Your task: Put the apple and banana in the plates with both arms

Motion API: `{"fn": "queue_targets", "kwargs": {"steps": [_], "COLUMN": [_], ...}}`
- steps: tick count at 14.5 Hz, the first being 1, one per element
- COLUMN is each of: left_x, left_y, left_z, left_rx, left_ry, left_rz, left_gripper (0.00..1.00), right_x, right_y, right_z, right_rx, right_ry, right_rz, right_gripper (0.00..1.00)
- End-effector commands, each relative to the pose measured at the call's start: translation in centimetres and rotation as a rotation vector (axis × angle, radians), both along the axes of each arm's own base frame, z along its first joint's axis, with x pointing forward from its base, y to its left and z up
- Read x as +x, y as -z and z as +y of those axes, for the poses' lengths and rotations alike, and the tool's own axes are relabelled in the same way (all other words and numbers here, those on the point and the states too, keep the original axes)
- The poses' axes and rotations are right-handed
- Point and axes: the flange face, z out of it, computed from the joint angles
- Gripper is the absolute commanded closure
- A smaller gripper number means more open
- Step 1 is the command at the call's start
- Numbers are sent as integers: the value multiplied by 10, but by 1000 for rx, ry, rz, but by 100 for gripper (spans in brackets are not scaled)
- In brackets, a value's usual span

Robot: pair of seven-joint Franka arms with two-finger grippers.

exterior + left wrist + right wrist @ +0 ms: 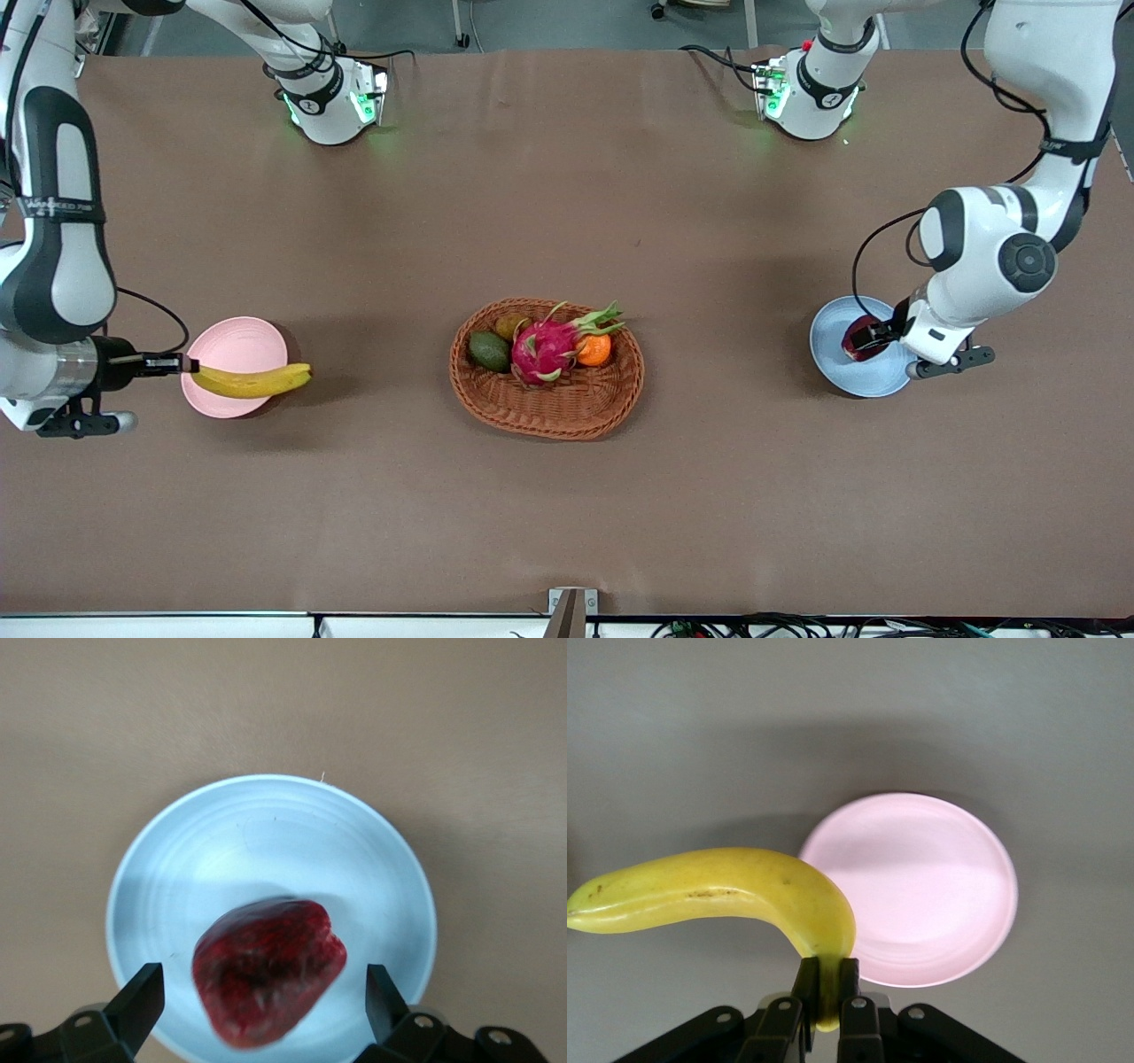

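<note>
Next, I let go of the banana with my right gripper across the back half of the pink plate (232, 346) (911, 933), with the banana's stem over the plate's rim.
The dark red apple (266, 970) is over the light blue plate (266, 842), between the fingers (142, 992) of my open left gripper (264, 997) and touching neither. I cannot tell whether it rests on the plate. In the front view the left gripper (875, 339) hangs over the blue plate (826, 350) with the apple (856, 341) under it. My right gripper (188, 363) is shut on the stem end of the yellow banana (252, 381), which hangs in the air over the camera-side edge of the pink plate (235, 346). The right wrist view shows the banana (718, 886), right gripper (830, 979) and pink plate (921, 886).
A brown wicker basket (549, 425) stands mid-table between the two plates. It holds a pink dragon fruit (542, 347), an orange (595, 351), a dark green avocado (489, 351) and a brownish fruit (511, 326). Brown table surface surrounds everything.
</note>
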Motion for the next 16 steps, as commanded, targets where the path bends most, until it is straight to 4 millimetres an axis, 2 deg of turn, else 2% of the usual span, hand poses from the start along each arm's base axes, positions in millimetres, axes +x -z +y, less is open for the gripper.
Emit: {"fn": "queue_targets", "kwargs": {"steps": [1, 3, 4, 9, 10, 12, 13, 15, 16], "left_x": [-3, 1, 3, 15, 14, 11, 10, 7, 7], "left_y": [-84, -143, -168, -315, -336, -367, -373, -374, -374], "left_z": [0, -4, -7, -10, -11, -16, -15, -16, -15], "left_rx": [25, 31, 32, 23, 20, -14, -18, -18, -17], "left_ry": [20, 25, 29, 23, 40, 68, 88, 148, 162], "left_rz": [-28, -50, -41, -68, -86, -116, -123, -106, -107], "left_gripper": [0, 0, 0, 0, 0, 0, 0, 0, 0], "right_x": [-36, -53, -59, -66, -66, -66, -66, -66, -65], "right_y": [24, 46, 53, 75, 78, 79, 79, 81, 80], "right_z": [-49, -80, -88, -92, -92, -92, -91, -90, -90], "right_rx": [25, 38, 43, 37, 40, 44, 45, 52, 59], "right_ry": [-68, -65, -70, -58, -55, -52, -50, -45, -38], "right_rz": [-21, -24, -21, -27, -26, -26, -25, -25, -29], "right_gripper": [99, 99, 99, 97, 90, 79, 75, 74, 71]}}
